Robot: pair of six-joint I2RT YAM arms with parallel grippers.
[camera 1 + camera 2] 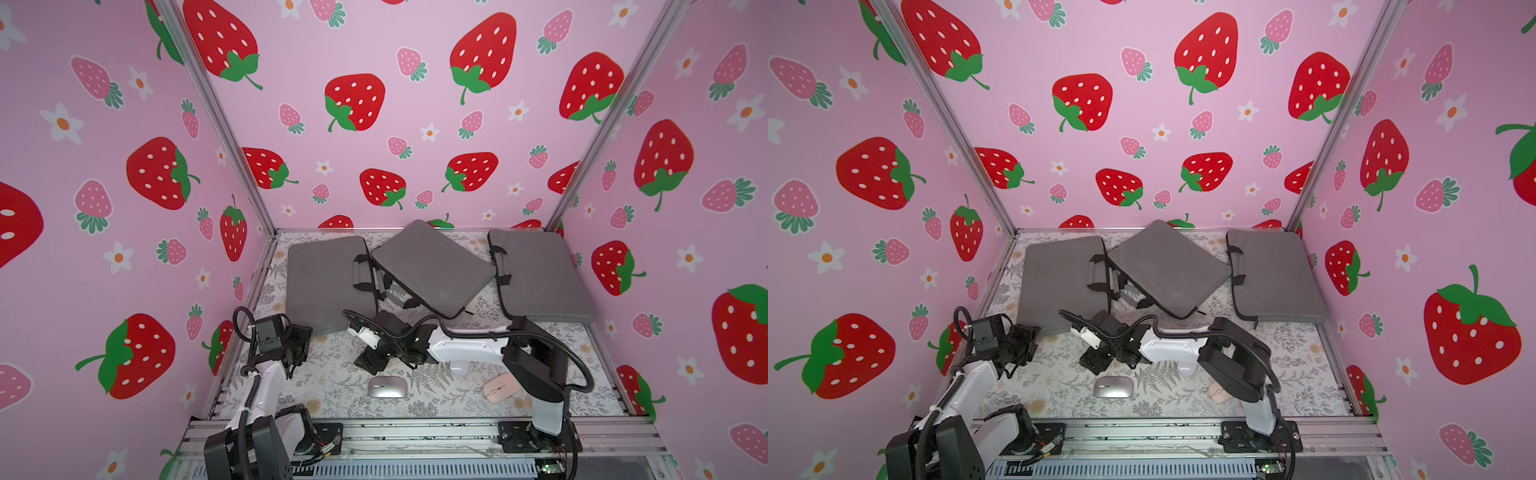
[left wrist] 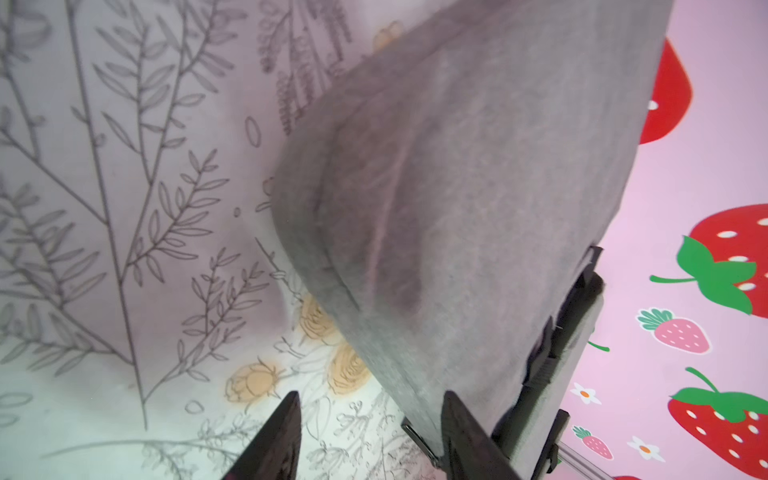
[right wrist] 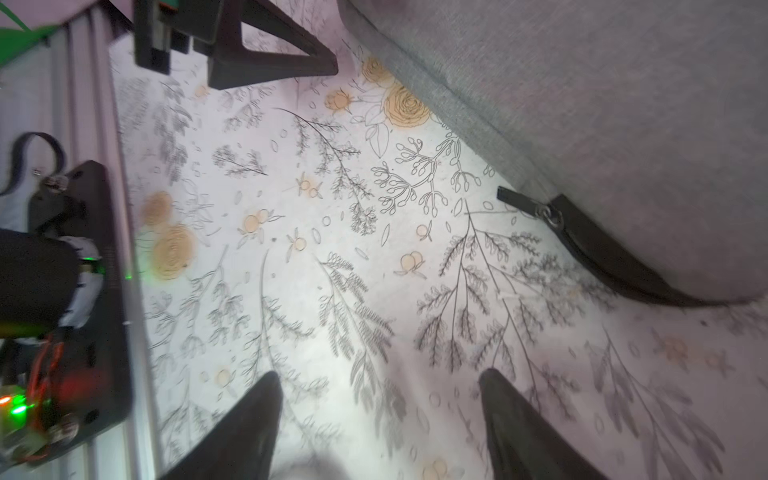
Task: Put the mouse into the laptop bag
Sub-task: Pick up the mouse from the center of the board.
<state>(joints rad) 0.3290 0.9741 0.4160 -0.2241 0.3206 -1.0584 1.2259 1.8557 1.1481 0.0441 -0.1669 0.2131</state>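
Note:
The handle's grey middle (image 1: 357,274) on the grey laptop bag nearest my left gripper is the next place for it to go and close.
A silver mouse (image 1: 387,387) (image 1: 1113,386) lies on the flowered mat near the front. A pink mouse (image 1: 498,387) (image 1: 1219,390) lies further right, partly under my right arm. Three grey laptop bags lie at the back: left bag (image 1: 324,282) (image 2: 478,187) (image 3: 602,104), tilted middle bag (image 1: 432,270), right bag (image 1: 540,278). My left gripper (image 1: 297,345) (image 2: 370,399) is open at the left bag's near edge, its fingers clear of the fabric. My right gripper (image 1: 372,360) (image 3: 380,374) is open and empty, just behind the silver mouse.
A white rounded object (image 1: 459,368) shows partly under my right forearm. A black zipper pull (image 3: 523,199) sticks out from the left bag's corner. Pink strawberry walls close in three sides. An aluminium rail (image 1: 415,432) with both arm bases runs along the front.

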